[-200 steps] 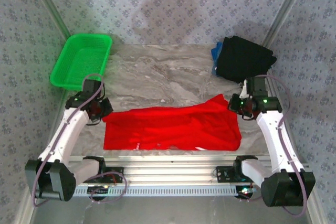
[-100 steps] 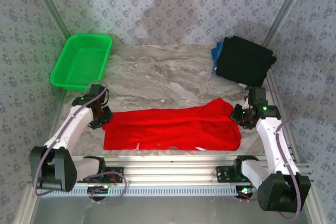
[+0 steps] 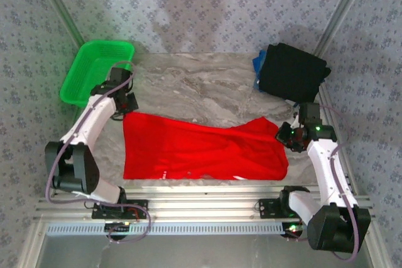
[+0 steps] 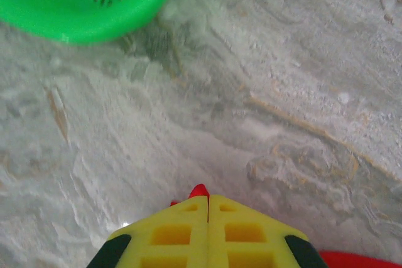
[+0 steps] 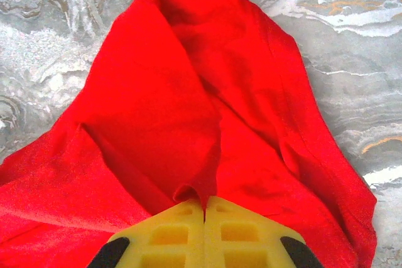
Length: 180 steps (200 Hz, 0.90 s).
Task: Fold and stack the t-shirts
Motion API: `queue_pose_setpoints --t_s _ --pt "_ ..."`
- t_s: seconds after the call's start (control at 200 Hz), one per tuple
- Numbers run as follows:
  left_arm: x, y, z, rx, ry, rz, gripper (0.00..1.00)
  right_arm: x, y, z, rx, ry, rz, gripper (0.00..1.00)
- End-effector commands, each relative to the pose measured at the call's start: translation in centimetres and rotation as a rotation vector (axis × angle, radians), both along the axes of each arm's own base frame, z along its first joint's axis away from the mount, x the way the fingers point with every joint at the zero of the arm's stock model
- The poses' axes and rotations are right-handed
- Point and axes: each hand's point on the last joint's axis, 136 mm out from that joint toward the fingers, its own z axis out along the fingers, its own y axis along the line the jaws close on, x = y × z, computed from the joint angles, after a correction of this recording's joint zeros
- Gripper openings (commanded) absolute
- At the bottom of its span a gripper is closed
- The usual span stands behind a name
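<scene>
The robot's right gripper will release the pinched fold on the red t-shirt's near corner [image 3: 277,162], close to the aluminium rail.
A bright red t-shirt [image 3: 201,152] lies spread across the near half of the marble table. My left gripper [image 3: 125,106] is shut on its far left corner, and a tip of red cloth [image 4: 200,191] pokes out between the yellow pads. My right gripper [image 3: 286,136] is shut on the shirt's right edge, where a pinched fold of red fabric [image 5: 201,186] rises into the pads. A folded black t-shirt [image 3: 292,70] rests at the back right on a blue one [image 3: 257,64] whose edge peeks out.
A green mesh basket [image 3: 97,72] stands at the back left, its rim [image 4: 88,26] close ahead of the left gripper. Bare marble [image 3: 195,86] lies between basket and stack. The aluminium rail [image 3: 201,202] runs along the near edge.
My left gripper has pulled the shirt's left corner away from me toward the basket, stretching that side out. The right gripper has drifted slightly nearer, still pinching the cloth.
</scene>
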Motion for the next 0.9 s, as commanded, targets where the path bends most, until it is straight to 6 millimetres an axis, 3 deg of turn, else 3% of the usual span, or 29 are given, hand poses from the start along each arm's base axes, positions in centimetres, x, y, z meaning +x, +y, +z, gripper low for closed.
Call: queue_pose_setpoints --t_s 0.0,0.14,0.295,0.575,0.894 --pt "1.6 1.1 0.3 0.114 0.007 -0.058 0.00 0.3 0.1 1.2 0.027 -0.033 -0.012 0.00" --pt "1.4 0.9 -1.2 0.122 0.044 -0.074 0.00 -0.2 0.4 1.0 0.039 -0.013 -0.009 0.00" --pt "-0.1 1.1 -2.5 0.128 0.068 -0.072 0.00 -1.1 0.3 0.7 0.031 0.008 -0.015 0.00" --pt "-4.9 2.0 -4.4 0.114 0.117 -0.001 0.00 -3.8 0.2 -0.9 0.045 0.111 -0.079 0.00" --pt "-9.9 2.4 -8.3 0.100 0.291 0.106 0.00 -6.7 -0.9 -3.2 0.007 0.226 -0.185 0.00"
